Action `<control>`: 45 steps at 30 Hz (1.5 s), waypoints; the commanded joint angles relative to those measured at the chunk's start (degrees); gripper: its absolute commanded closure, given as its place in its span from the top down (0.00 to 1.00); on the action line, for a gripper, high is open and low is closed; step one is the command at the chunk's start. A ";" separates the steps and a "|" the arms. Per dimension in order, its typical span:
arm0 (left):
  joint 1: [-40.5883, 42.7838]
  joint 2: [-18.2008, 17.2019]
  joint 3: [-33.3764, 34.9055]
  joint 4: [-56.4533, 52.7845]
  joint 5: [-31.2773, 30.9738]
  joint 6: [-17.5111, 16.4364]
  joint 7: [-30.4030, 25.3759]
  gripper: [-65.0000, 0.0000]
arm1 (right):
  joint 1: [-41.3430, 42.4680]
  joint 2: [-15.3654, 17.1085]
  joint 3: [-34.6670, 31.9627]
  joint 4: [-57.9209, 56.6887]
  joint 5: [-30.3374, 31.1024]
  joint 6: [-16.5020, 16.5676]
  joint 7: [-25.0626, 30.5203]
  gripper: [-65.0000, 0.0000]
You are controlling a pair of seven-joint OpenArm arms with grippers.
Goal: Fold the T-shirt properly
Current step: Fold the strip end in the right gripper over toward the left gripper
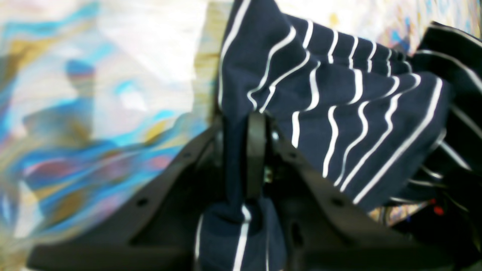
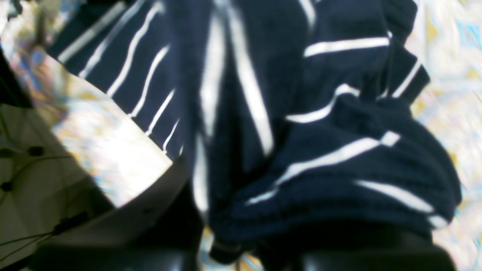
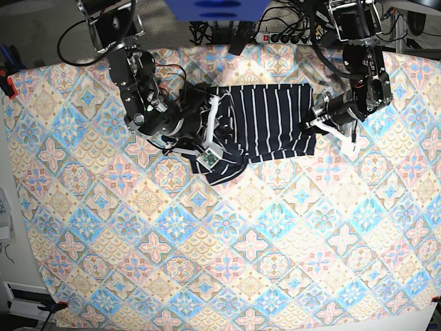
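Observation:
Next, my right gripper releases the bunched flap along the front edge of the T-shirt's flat spread part (image 3: 247,163).
The dark navy T-shirt (image 3: 269,121) with thin white stripes lies partly spread at the back middle of the table. Its left part is bunched and a flap hangs toward the front. My left gripper (image 3: 315,123) is at the shirt's right edge. In the left wrist view it (image 1: 241,158) is shut on a fold of the shirt (image 1: 339,113), lifted off the cloth. My right gripper (image 3: 212,131) is at the shirt's bunched left side. In the right wrist view it (image 2: 205,203) is shut on gathered shirt fabric (image 2: 301,131), which hides one finger.
The pastel diamond-patterned tablecloth (image 3: 227,227) covers the whole table. A power strip (image 3: 282,38) with cables and a blue object (image 3: 217,8) sit beyond the back edge. A red clamp (image 3: 7,86) holds the cloth's left corner.

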 commanded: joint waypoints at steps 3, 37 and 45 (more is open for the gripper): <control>-0.67 1.46 1.20 0.71 -1.17 -0.63 0.09 0.00 | -0.25 2.62 1.12 3.41 0.55 0.22 1.15 0.02; -2.26 4.89 1.38 0.62 3.84 -0.63 0.17 0.00 | -1.30 -0.10 -0.99 8.86 0.55 0.30 1.77 0.02; -2.26 4.89 1.38 0.62 3.84 -0.63 0.17 0.00 | 3.36 -2.13 -5.82 3.15 0.46 0.30 1.85 0.03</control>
